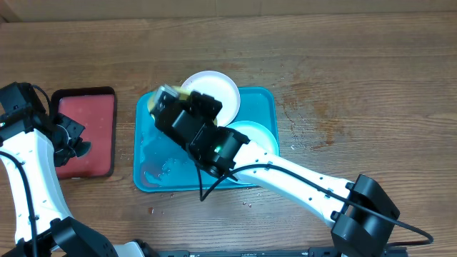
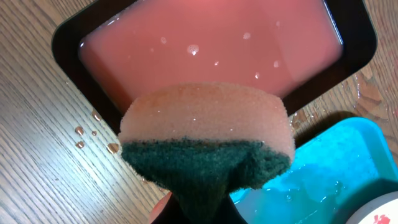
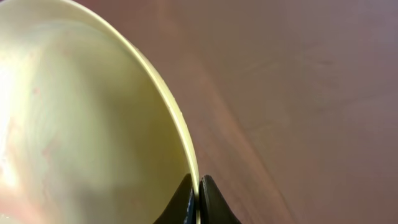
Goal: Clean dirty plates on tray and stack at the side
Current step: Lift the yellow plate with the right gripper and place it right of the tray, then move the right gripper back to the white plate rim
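I need to use my right gripper to set the yellow-green plate down and let go of it on the wet brown stains of the table (image 1: 325, 100) beside the turquoise tray.
My right gripper (image 3: 198, 190) is shut on the rim of the yellow-green plate (image 3: 93, 124), which shows faint pink smears and is held tilted. From overhead, that plate (image 1: 152, 98) peeks out beside the right gripper (image 1: 166, 106) over the turquoise tray's (image 1: 146, 153) far left corner. The white plate (image 1: 212, 88) rests at the tray's far edge. Largely hidden under my right arm, the pale mint plate (image 1: 258, 133) lies on the tray's right side. My left gripper (image 2: 202, 208) is shut on a pink sponge with a green scouring side (image 2: 208, 134), above the red tray.
A dark-rimmed red tray (image 2: 68, 43) filled with pinkish water sits left of the turquoise tray (image 2: 336, 162). Water drops (image 2: 93, 134) lie on the wooden table beside it. A red-smeared white edge (image 2: 379, 211) shows at the lower right of the left wrist view.
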